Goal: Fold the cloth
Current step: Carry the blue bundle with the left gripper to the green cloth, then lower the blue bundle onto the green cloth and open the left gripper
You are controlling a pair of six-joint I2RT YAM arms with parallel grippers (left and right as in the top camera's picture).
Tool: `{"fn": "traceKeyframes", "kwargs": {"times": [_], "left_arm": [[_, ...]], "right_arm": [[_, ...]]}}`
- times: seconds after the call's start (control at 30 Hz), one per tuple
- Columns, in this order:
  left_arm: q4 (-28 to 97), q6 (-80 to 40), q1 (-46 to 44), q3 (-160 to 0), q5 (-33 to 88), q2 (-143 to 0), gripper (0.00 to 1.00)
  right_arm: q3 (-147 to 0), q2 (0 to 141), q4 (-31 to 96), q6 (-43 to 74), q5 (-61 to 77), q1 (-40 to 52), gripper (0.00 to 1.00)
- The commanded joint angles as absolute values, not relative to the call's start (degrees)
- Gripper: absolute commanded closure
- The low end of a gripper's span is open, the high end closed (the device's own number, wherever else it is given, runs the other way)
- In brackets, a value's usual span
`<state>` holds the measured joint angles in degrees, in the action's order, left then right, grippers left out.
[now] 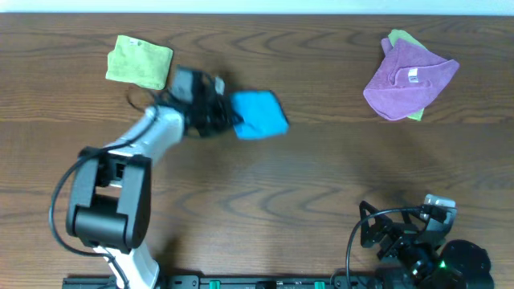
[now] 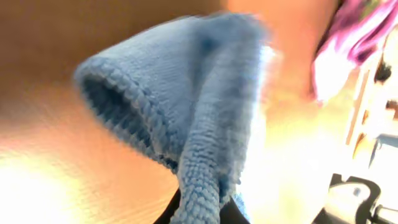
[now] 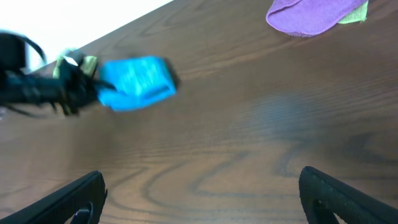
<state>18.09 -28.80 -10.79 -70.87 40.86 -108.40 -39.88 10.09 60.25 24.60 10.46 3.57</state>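
Next, my left gripper releases the blue cloth on top of the light green cloth (image 1: 144, 54) near the back edge of the table.
The blue cloth (image 1: 259, 114) is folded into a small bundle at the back middle-left of the table. My left gripper (image 1: 225, 117) is shut on its left edge. In the left wrist view the cloth (image 2: 186, 112) takes up the middle of the frame, pinched between the jaws (image 2: 200, 214) at the bottom. In the right wrist view the cloth (image 3: 138, 82) shows at the far left with the left arm beside it. My right gripper (image 3: 202, 193) is open and empty, high over bare table at the front right (image 1: 418, 229).
A light green cloth (image 1: 140, 61) lies folded at the back left, just behind the left arm. A purple cloth (image 1: 405, 76) lies on another green cloth at the back right, also seen in the right wrist view (image 3: 314, 15). The table is dark wood (image 1: 305, 185).
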Motion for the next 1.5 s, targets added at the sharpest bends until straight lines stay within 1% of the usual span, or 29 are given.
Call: {"fn": "traceKeyframes", "kwargs": {"times": [0.0, 0.33, 0.53, 0.8, 0.9, 1.47], "left_arm": [[23.38, -23.42, -7.68, -81.19, 36.21, -108.53, 0.95], [33.91, -13.58, -1.37, -101.62, 27.55, -113.16, 0.95], [34.44, -11.57, 1.63, -109.16, 27.18, -119.9, 0.95], [40.88, -7.09, 4.86, -119.96, 25.08, -129.19, 0.94], [41.87, -5.96, 5.65, -122.02, 24.86, -130.93, 0.95], [40.36, -3.09, 8.05, -122.1, 18.85, -131.9, 0.94]], "right_arm": [[-39.66, 9.91, 60.29, 25.23, 10.07, 3.07, 0.01], [-39.66, 9.91, 60.29, 25.23, 10.07, 3.07, 0.01], [-39.66, 9.91, 60.29, 25.23, 10.07, 3.07, 0.01], [-39.66, 9.91, 60.29, 25.23, 10.07, 3.07, 0.01], [-39.66, 9.91, 60.29, 25.23, 10.07, 3.07, 0.01], [-39.66, 9.91, 60.29, 25.23, 10.07, 3.07, 0.01]]}}
